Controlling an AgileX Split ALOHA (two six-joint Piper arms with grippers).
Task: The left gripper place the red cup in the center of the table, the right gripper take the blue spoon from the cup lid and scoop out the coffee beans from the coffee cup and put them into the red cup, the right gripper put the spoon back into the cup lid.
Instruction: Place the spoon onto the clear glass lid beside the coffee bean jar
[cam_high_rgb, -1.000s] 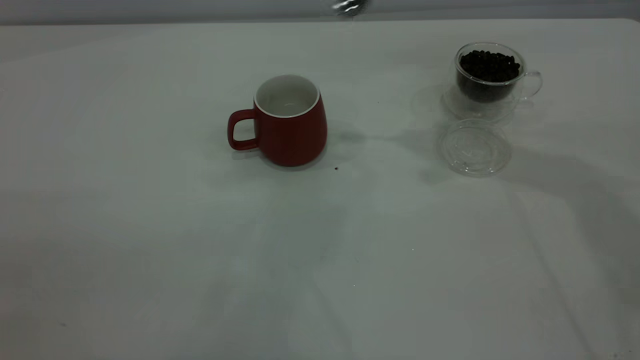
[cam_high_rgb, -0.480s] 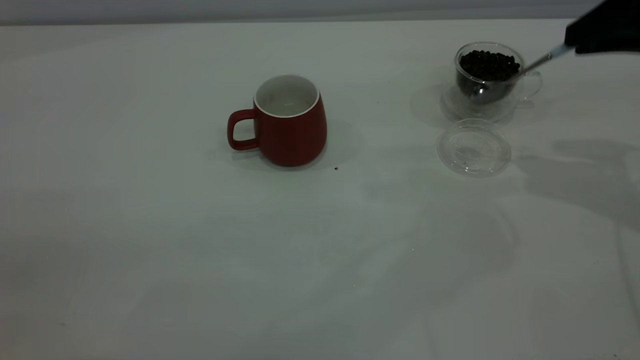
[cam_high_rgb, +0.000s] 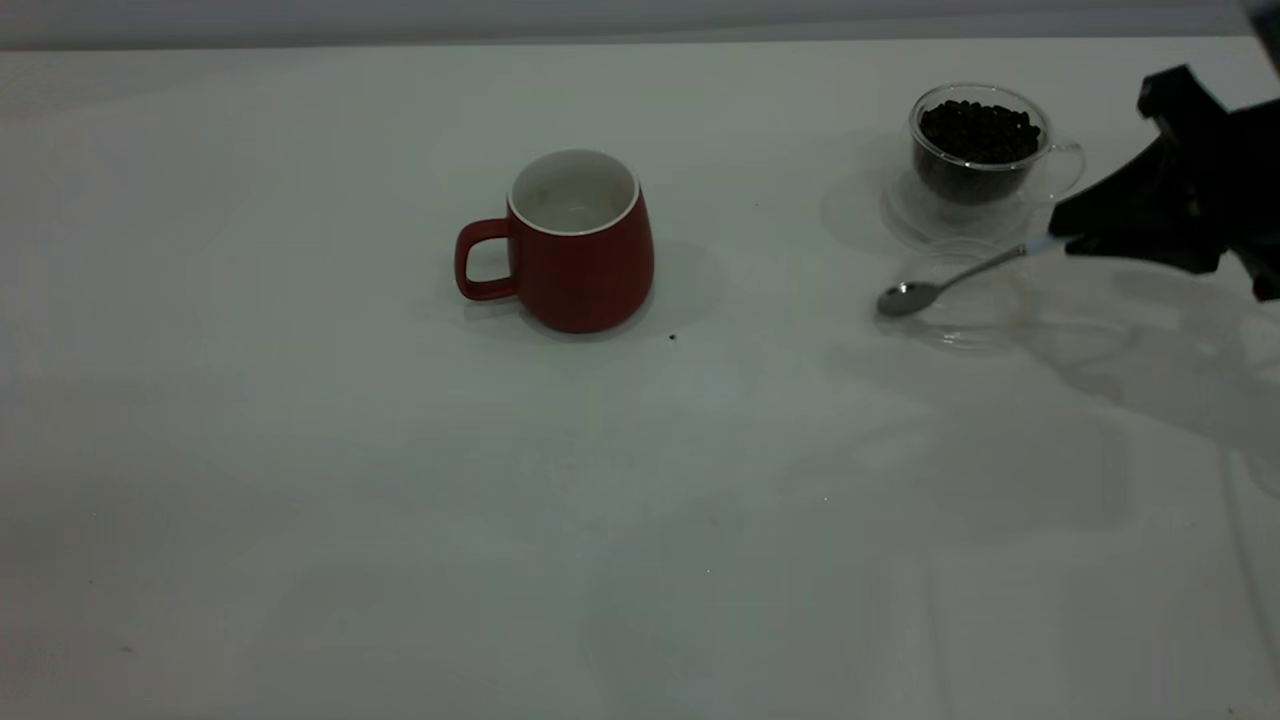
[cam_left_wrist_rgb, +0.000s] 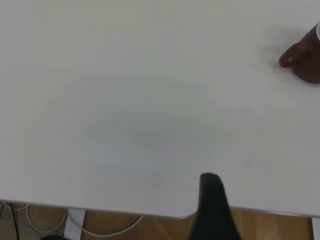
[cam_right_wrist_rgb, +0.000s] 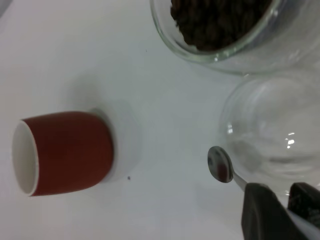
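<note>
I need to use my right gripper to put the spoon across the rim of the clear cup lid (cam_high_rgb: 1034, 295), with its bowl inside and its handle sticking out.
The red cup (cam_high_rgb: 580, 255) stands upright near the table's middle, handle to the left, and looks empty; it also shows in the right wrist view (cam_right_wrist_rgb: 70, 150) and the left wrist view (cam_left_wrist_rgb: 307, 60). The glass coffee cup (cam_high_rgb: 978, 150) full of dark beans stands at the back right. The clear cup lid (cam_high_rgb: 975, 310) lies just in front of it. My right gripper (cam_high_rgb: 1065, 240) is shut on the spoon's handle; the silver spoon bowl (cam_high_rgb: 905, 297) hangs empty over the lid's left edge (cam_right_wrist_rgb: 220, 165). My left gripper (cam_left_wrist_rgb: 214, 210) is out of the exterior view, far from the red cup.
A small dark speck (cam_high_rgb: 672, 337) lies on the white table just right of the red cup. The table's edge (cam_left_wrist_rgb: 100, 212) runs below the left gripper, with cables and wood floor beyond it.
The right gripper came in from the back with the spoon. Half a second ago the spoon was at the coffee cup; now it is lower and nearer, over the lid.
</note>
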